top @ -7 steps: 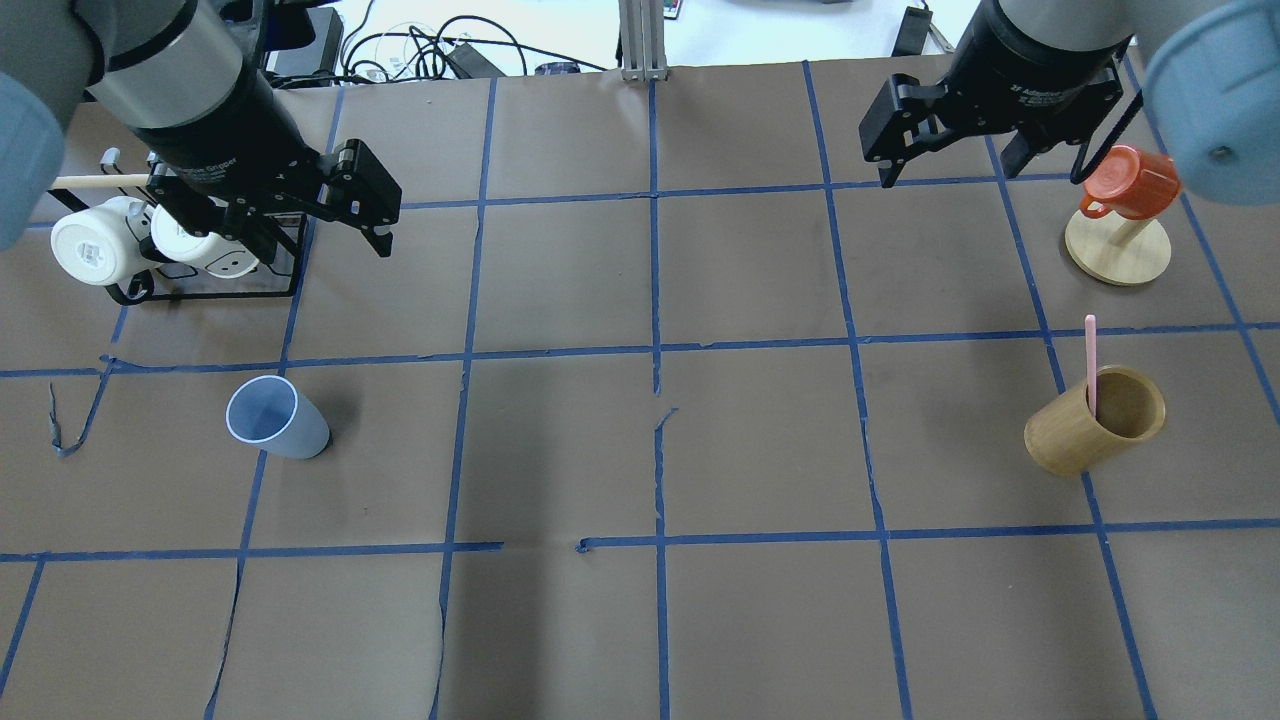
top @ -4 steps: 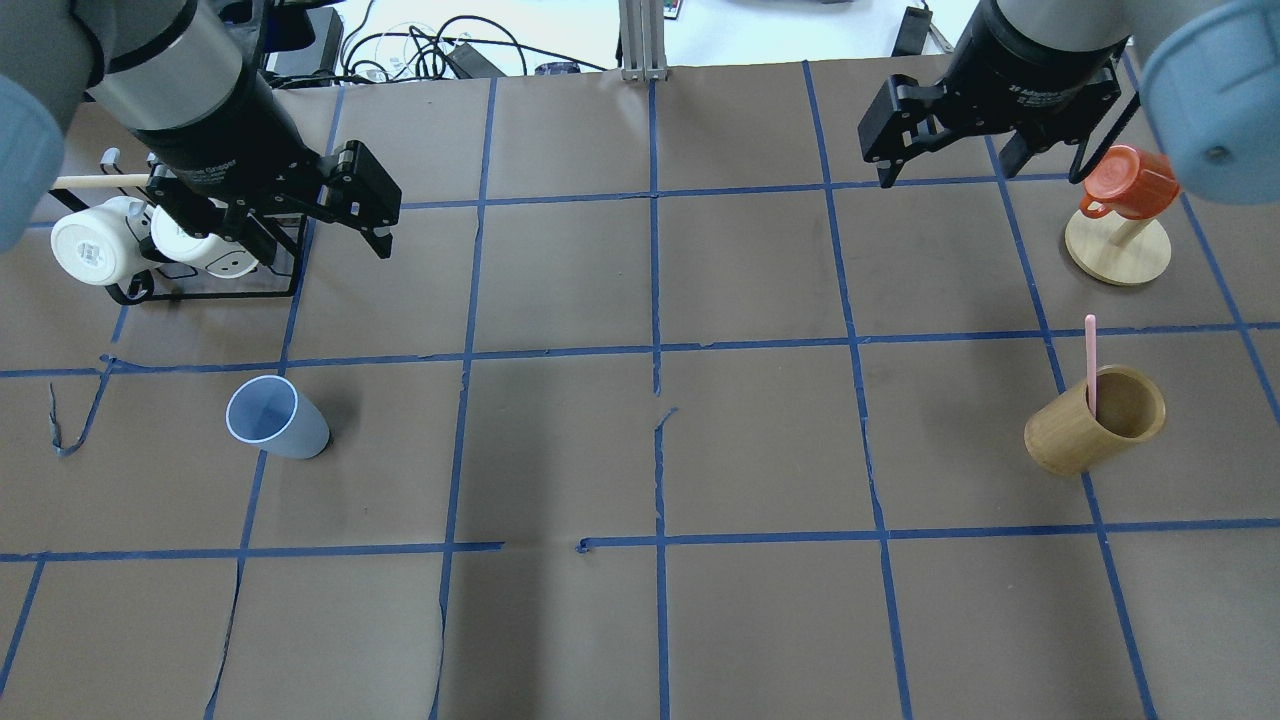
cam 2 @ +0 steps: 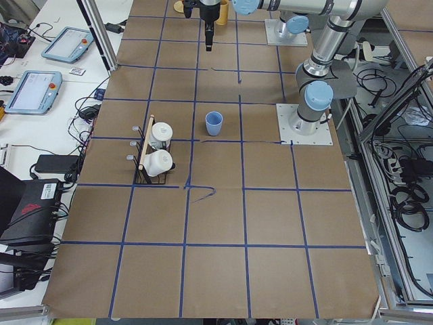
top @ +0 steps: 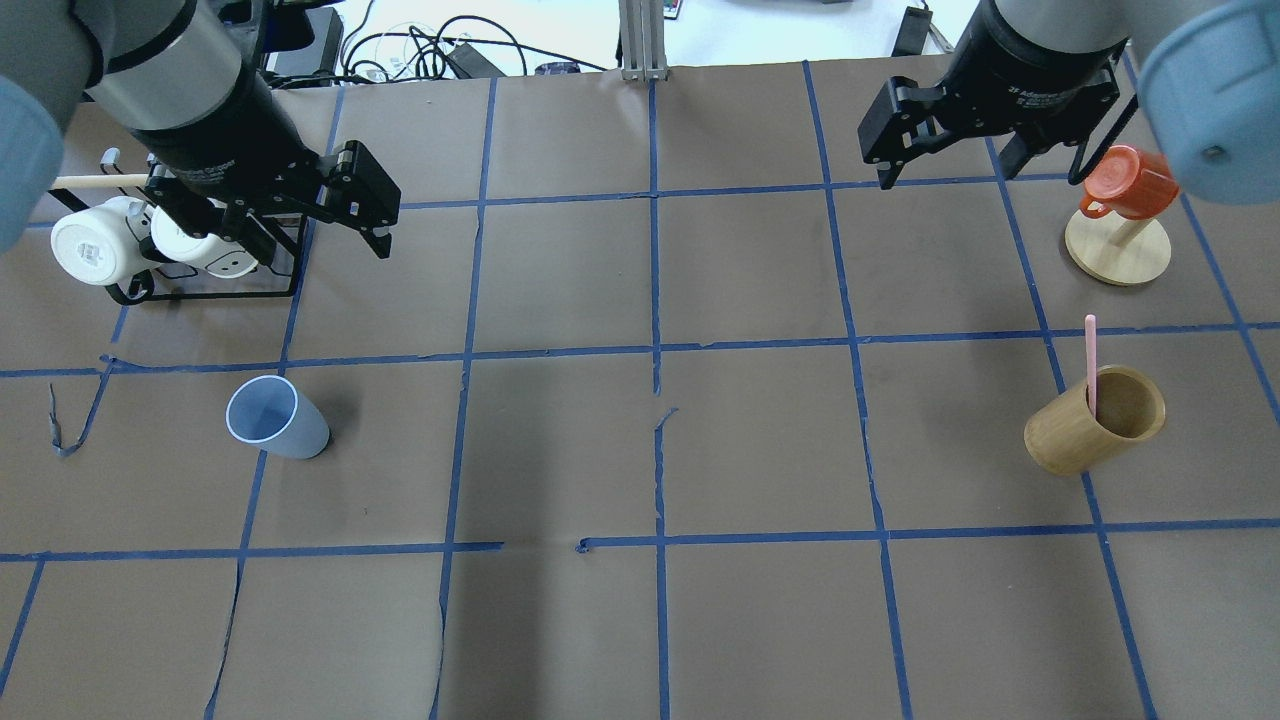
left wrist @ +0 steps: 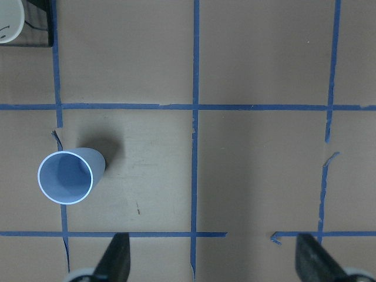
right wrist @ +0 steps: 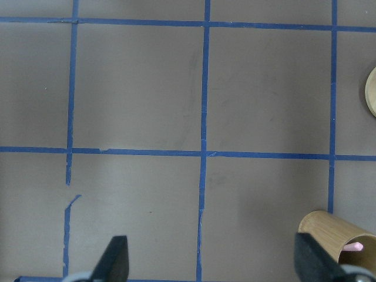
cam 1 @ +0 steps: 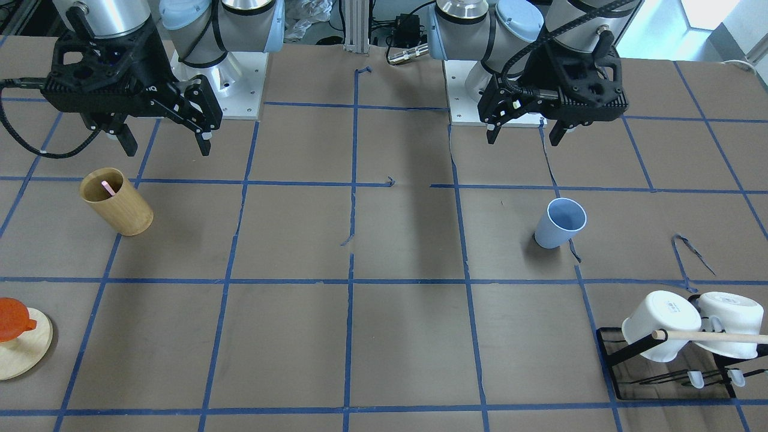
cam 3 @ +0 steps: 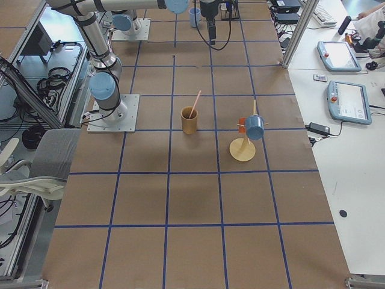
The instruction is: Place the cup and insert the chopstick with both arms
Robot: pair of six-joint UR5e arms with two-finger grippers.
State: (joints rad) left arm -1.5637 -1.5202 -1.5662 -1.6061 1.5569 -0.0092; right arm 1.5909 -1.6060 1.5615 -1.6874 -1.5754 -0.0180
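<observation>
Next, my left gripper goes to the blue cup's rim (cam 1: 548,209) (left wrist: 91,181) and closes there, on the side facing the wooden cup.
The pale blue cup (top: 275,418) stands upright on the left side of the table; it also shows in the front view (cam 1: 558,223) and the left wrist view (left wrist: 69,175). One pale pink chopstick (top: 1090,365) leans inside the tan wooden cup (top: 1095,420) on the right; its tip shows in the right wrist view (right wrist: 353,247). My left gripper (top: 320,235) is open and empty, high above the table, behind the blue cup. My right gripper (top: 945,170) is open and empty, high up, behind and left of the wooden cup.
A black rack with two white mugs and a wooden rod (top: 150,250) stands at the far left under my left arm. An orange mug (top: 1125,185) hangs on a round wooden stand (top: 1117,250) at the far right. Blue tape lines grid the brown table.
</observation>
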